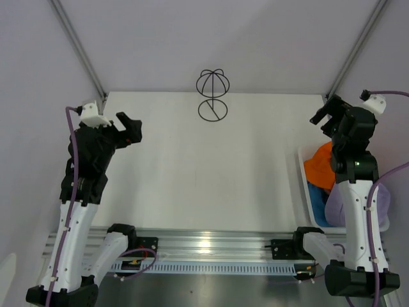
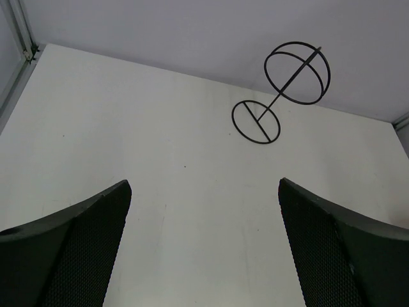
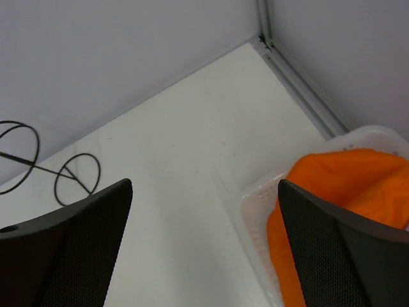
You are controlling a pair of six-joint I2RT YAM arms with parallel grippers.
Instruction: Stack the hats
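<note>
I should close my right gripper on the orange hat's crown (image 1: pixel 328 156) (image 3: pixel 359 185), because that hat is the one lying on top in the white basket.
The orange hat (image 1: pixel 319 165) lies on top in the white basket (image 1: pixel 305 180) at the right edge, with the blue hat (image 1: pixel 317 203) and pale purple hat (image 1: pixel 336 203) below it, partly hidden by my right arm. The pink hat is not in view. The orange hat also shows in the right wrist view (image 3: pixel 348 185). My right gripper (image 1: pixel 324 115) is open and empty, raised above the basket's far end. My left gripper (image 1: pixel 130 130) is open and empty, raised over the table's left side, far from the hats.
A black wire hat stand (image 1: pixel 213 96) stands at the back middle of the table; it also shows in the left wrist view (image 2: pixel 281 89) and the right wrist view (image 3: pixel 51 169). Enclosure walls and metal posts ring the table.
</note>
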